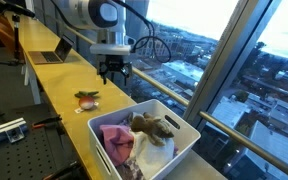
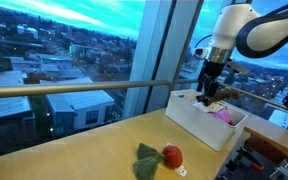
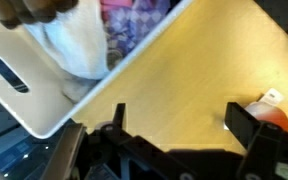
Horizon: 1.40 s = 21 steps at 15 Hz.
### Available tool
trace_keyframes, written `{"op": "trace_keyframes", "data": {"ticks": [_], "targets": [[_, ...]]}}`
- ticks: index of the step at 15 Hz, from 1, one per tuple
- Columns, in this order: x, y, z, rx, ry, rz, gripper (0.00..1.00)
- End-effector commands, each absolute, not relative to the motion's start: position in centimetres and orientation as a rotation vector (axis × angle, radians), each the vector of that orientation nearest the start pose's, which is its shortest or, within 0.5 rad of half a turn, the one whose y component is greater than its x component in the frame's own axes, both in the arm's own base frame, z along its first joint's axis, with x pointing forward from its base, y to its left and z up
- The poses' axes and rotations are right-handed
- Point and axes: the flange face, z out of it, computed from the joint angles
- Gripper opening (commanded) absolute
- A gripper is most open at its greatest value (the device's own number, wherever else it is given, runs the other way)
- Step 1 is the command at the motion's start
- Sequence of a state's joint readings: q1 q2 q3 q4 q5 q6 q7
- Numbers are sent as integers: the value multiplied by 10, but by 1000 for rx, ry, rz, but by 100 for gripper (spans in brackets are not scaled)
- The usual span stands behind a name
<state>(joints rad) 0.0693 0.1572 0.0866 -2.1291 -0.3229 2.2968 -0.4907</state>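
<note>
The red toy's body (image 1: 87,104) (image 3: 269,115) is next to the green piece on the wooden counter. My gripper goes there next and closes on it.
My gripper (image 1: 114,72) (image 2: 209,93) hangs open above the wooden counter, with nothing between its fingers. In the wrist view the gripper (image 3: 182,125) frames bare wood. A white plastic basket (image 1: 181,150) (image 2: 197,124) (image 3: 39,105) stands close beside it, holding a pink cloth (image 1: 114,140) (image 3: 134,20), a white cloth (image 3: 79,50) and a brown plush toy (image 1: 154,127). On the gripper's other side a red toy (image 1: 87,98) (image 2: 171,155) (image 3: 273,116) lies on the counter with a green piece (image 2: 146,162) next to it.
A long wooden counter (image 1: 54,85) runs along a floor-to-ceiling window with a metal rail (image 2: 74,90). An open laptop (image 1: 52,55) sits further down the counter. Dark stands and clamps (image 1: 9,128) are at the counter's room side.
</note>
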Motion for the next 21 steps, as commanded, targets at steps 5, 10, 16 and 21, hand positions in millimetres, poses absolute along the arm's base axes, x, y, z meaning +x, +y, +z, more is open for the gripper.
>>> {"op": "trace_keyframes", "data": {"ticks": [5,10,16,21], "targets": [[518,234,215,-2860,-1603,220,100],[501,265,172,-2795,-1649,296,100],[507,249,163,-2797,-1623,316,100],[529,235,173,-2821,-1606,297,100]]}}
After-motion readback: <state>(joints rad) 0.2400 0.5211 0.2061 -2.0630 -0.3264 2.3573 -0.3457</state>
